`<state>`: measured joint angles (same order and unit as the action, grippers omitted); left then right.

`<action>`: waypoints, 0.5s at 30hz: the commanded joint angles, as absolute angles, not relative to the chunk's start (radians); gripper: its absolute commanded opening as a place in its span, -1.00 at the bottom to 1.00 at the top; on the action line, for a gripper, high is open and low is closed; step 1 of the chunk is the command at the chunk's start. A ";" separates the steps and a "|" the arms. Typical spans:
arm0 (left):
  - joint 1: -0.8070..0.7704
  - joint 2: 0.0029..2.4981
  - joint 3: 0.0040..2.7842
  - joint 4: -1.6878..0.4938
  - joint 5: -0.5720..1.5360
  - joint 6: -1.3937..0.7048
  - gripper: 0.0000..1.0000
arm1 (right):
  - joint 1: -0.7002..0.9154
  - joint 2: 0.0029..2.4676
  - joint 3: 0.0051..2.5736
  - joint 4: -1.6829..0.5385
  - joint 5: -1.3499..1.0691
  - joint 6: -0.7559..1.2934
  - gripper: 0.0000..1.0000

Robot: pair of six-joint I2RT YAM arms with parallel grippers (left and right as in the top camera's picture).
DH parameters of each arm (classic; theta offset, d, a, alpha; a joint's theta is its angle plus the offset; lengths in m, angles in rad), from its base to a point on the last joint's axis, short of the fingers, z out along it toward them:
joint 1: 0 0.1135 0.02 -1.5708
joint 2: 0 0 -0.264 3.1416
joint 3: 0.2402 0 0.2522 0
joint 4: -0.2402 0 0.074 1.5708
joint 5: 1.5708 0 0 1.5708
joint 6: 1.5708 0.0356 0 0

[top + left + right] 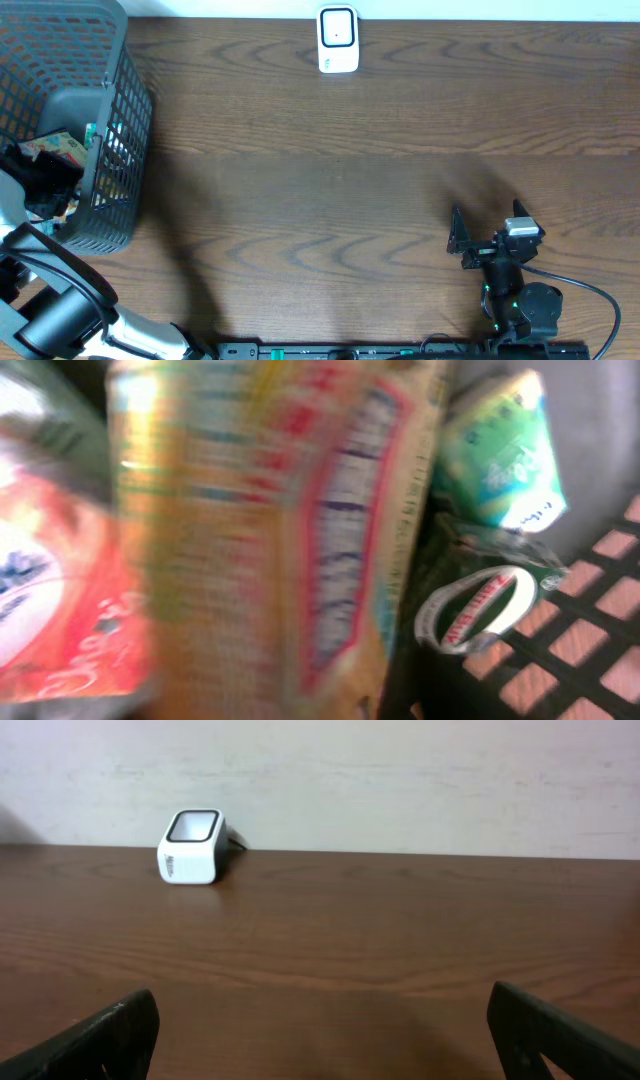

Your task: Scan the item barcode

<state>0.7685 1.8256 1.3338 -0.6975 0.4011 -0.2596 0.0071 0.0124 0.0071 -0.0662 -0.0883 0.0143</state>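
Note:
The yellow-orange packet is bunched around its broad middle in my left gripper, so I should open, rise clear and grab the packet by its far end (60, 145) before lifting.
My left gripper (42, 182) reaches down into the grey mesh basket (118, 120) at the table's left edge. In the left wrist view a blurred yellow-orange packet (260, 540) fills most of the picture, very close to the camera. None of this gripper's fingers show there, so its state and any hold are hidden. The packet (62, 150) shows yellowish in the basket from overhead. The white barcode scanner (338, 40) stands at the table's far edge, facing the right wrist camera (192, 847). My right gripper (325, 1050) hovers open over bare wood near the front right (485, 228).
Inside the basket lie a red packet (50, 610), a green packet (505, 455) and a dark item with a white-and-red ring label (478, 610). The basket's mesh side wall (600, 620) shows at lower right. A pale wall (400, 770) rises behind the scanner.

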 commanded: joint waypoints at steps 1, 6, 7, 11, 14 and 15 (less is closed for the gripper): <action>0.766 1.831 1.334 -0.692 0.464 -0.233 0.28 | 0.015 0.007 0.006 -0.071 -0.081 0.018 0.99; 0.766 1.858 1.334 -0.672 0.463 -0.233 -0.51 | 0.015 0.007 0.006 -0.071 -0.081 0.018 0.98; 0.766 1.858 1.334 -0.672 0.463 -0.233 -0.81 | 0.015 0.007 0.006 -0.071 -0.081 0.018 0.98; 0.769 1.841 1.338 -0.672 0.463 -0.233 -0.86 | 0.015 0.007 0.006 -0.071 -0.081 0.018 0.99; 0.776 1.787 1.365 -0.684 0.462 -0.247 -0.86 | 0.015 0.007 0.006 -0.071 -0.081 0.018 0.99; 0.778 1.760 1.373 -0.682 0.460 -0.260 -0.86 | 0.015 0.007 0.006 -0.071 -0.081 0.018 0.98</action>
<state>0.7712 1.8389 1.3338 -0.6743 0.4397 -0.2466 0.0071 0.0124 0.0071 -0.0662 -0.0887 0.0143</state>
